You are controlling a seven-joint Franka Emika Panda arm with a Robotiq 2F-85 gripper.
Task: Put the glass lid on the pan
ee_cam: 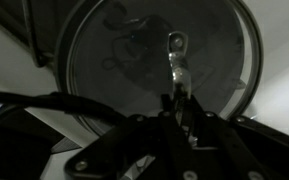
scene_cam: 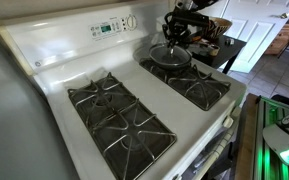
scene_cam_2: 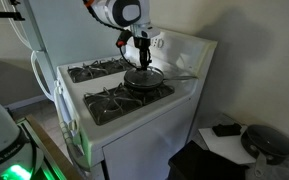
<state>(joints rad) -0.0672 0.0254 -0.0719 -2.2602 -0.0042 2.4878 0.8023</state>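
The robot's gripper will release the glass lid, now level over the pan, on the rim of the dark pan (scene_cam: 172,57) (ee_cam: 166,58) above the rear burner of the stove.
The glass lid (ee_cam: 134,55), round and clear with a thin metal rim, fills the wrist view. My gripper (ee_cam: 174,100) is shut on its small metal knob (ee_cam: 175,50). In both exterior views the gripper (scene_cam: 176,36) (scene_cam_2: 141,55) stands straight above the dark pan (scene_cam: 170,57) (scene_cam_2: 144,79) on the stove's rear burner. The lid lies level over the pan, at its rim or just above it; I cannot tell whether they touch. The pan's handle (scene_cam_2: 180,72) points away to the side.
The white gas stove (scene_cam: 54,70) has silvery wire burner grates (scene_cam: 119,115) (scene_cam_2: 124,102) over dark burner pans and a raised control panel (scene_cam: 109,28) behind the pan. A dark side table (scene_cam: 219,50) stands beyond the stove. A black object (scene_cam_2: 269,142) lies on a low white surface.
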